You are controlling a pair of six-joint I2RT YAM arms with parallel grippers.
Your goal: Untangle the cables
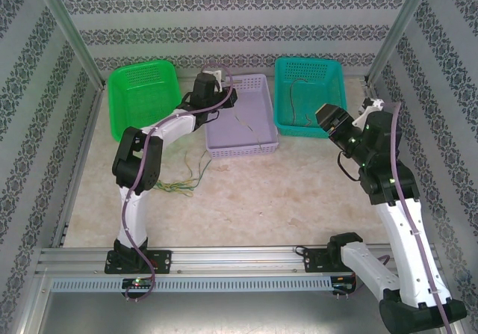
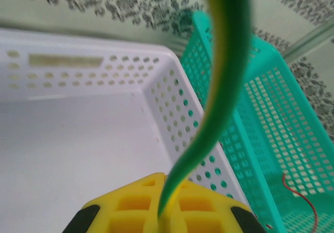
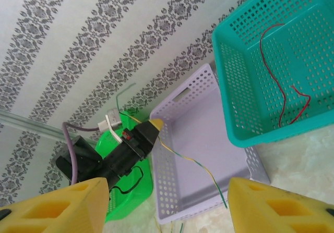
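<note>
The yellow-green cable, now hanging down into the lavender basket, will be let go by my left gripper on the lavender basket's bottom, close to the basket's front side [image 1: 234, 137].
My left gripper [image 1: 226, 95] hovers over the far left corner of the lavender basket [image 1: 261, 95], shut on a yellow-green cable [image 2: 222, 87]. That cable [image 3: 194, 161] hangs from the closed yellow fingers [image 2: 141, 199] down into the lavender basket [image 3: 172, 207]. A loose tangle of yellow and green cables [image 1: 179, 184] lies on the table left of the basket. A red cable [image 3: 276, 82] rests in the teal basket [image 3: 235, 118]. Nothing [image 3: 130, 183] lies in the green basket [image 3: 125, 204]. My right gripper [image 1: 332, 119] hangs open beside the teal basket, nothing between its fingers [image 3: 276, 207].
The green basket [image 1: 131, 99], lavender basket and teal basket [image 1: 328, 76] stand in a row along the back. Patterned walls enclose the table on three sides. Open tabletop [image 1: 284, 192] lies in front of the baskets.
</note>
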